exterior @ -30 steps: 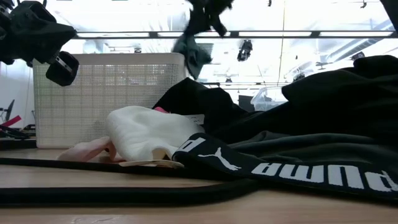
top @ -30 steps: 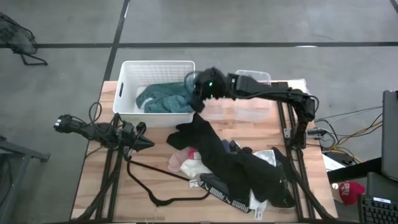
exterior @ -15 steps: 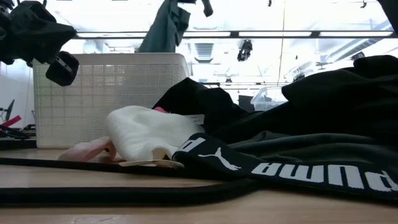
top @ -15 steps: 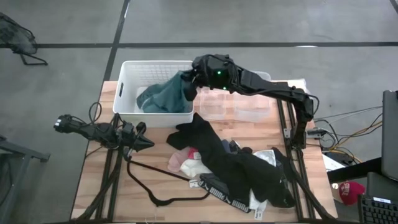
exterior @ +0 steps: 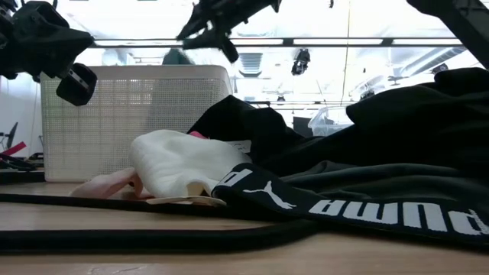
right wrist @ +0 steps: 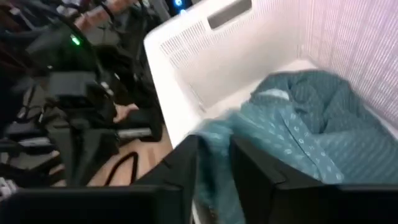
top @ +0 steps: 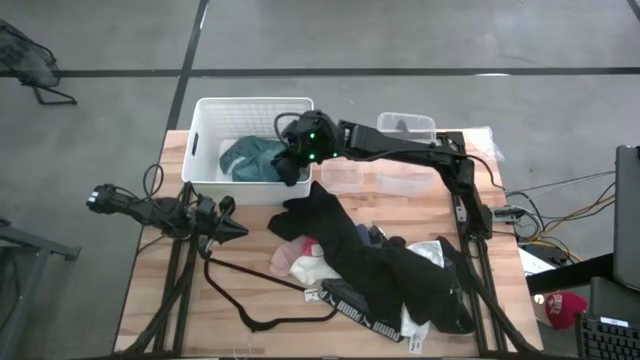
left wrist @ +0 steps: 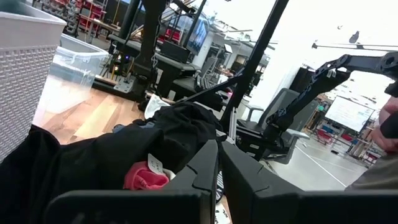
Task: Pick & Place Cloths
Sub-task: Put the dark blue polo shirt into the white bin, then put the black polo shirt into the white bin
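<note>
The robot's left gripper needs to next go to the black cloth's middle [top: 344, 258] [left wrist: 171, 146], beside the small red cloth, and close there.
A large teal cloth [top: 250, 158] lies bunched inside the white basket [top: 200, 140] at the table's far left. My right gripper [top: 293, 158] reaches over the basket's right wall and is letting go of that cloth [right wrist: 292, 124]. A heap of black cloths [top: 380, 265] covers the middle and right of the table, with white and pink cloths [top: 300, 262] at its left and a lettered black waistband [exterior: 367, 210] at its near edge. A small red cloth [left wrist: 146, 177] peeks out at the black heap's left edge. My left gripper [top: 238, 231] waits shut, left of the heap. My right gripper is opening around a bunched fold of the teal cloth [right wrist: 214, 162] between its two fingers, coming from the table's right and slanting down into the basket. The rest of the cloth lies slack on the basket's floor.
A thin black wire hanger [top: 270, 320] lies on the near left of the table. Clear plastic containers [top: 400, 175] stand right of the basket at the far edge. Bare wood shows between the basket and the heap, beside my left arm.
My right gripper has carried the hanging teal cloth from above the basket's right wall toward the left, over the basket. The cloth, which hung high over the rim, has sunk and now lies bunched inside.
</note>
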Motion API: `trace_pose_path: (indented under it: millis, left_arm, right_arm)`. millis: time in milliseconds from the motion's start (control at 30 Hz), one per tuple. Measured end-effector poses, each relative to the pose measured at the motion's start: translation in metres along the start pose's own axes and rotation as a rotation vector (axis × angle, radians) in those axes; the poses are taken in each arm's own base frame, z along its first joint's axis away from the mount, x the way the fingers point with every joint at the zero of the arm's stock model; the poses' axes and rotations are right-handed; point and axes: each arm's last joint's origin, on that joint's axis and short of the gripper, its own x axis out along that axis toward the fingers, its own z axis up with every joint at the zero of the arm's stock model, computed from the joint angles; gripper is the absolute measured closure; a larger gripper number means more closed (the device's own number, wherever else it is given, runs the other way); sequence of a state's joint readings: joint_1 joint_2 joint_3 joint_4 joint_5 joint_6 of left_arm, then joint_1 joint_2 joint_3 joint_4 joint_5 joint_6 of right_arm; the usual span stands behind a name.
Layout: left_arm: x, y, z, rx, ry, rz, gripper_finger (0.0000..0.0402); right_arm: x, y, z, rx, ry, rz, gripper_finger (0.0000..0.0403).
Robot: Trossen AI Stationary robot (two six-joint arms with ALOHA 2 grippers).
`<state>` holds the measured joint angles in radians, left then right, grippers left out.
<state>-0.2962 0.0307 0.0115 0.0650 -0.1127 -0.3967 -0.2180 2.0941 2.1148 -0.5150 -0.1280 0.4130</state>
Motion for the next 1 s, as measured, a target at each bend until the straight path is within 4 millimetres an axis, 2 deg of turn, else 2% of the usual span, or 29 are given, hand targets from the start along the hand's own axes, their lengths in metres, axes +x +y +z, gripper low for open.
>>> trace_pose_path:
  millis: [200, 333, 467, 567, 633, 667, 800, 1000]
  left_arm:
    - [0.0, 0.0, 0.0, 0.0, -0.001, 0.0, 0.0376]
    - [0.0, 0.0, 0.0, 0.0, -0.001, 0.0, 0.0376]
    - [0.0, 0.0, 0.0, 0.0, -0.001, 0.0, 0.0376]
    - [0.0, 0.0, 0.002, 0.031, -0.027, 0.021, 0.0376]
    - [0.0, -0.001, 0.008, -0.033, -0.104, 0.047, 0.0376]
    - [-0.001, -0.001, 0.011, -0.088, -0.146, 0.055, 0.0376]
    - [-0.003, -0.002, 0.023, -0.315, -0.315, 0.085, 0.0376]
    - [-0.012, -0.001, 0.04, -0.681, -0.626, 0.129, 0.0376]
  right_arm:
    - [-0.022, 0.008, 0.007, -0.018, 0.07, -0.017, 0.0218]
    - [-0.051, 0.03, 0.017, -0.073, 0.028, 0.03, 0.0205]
    - [-0.081, 0.059, 0.02, -0.123, -0.016, 0.092, 0.0244]
    - [-0.103, 0.074, 0.021, -0.14, -0.042, 0.128, 0.031]
    - [-0.122, 0.082, 0.023, -0.158, -0.072, 0.152, 0.0364]
    - [-0.132, 0.086, 0.024, -0.165, -0.083, 0.163, 0.0378]
    - [-0.161, 0.096, 0.022, -0.162, -0.083, 0.168, 0.0387]
    - [-0.187, 0.107, 0.013, -0.191, -0.083, 0.097, 0.0394]
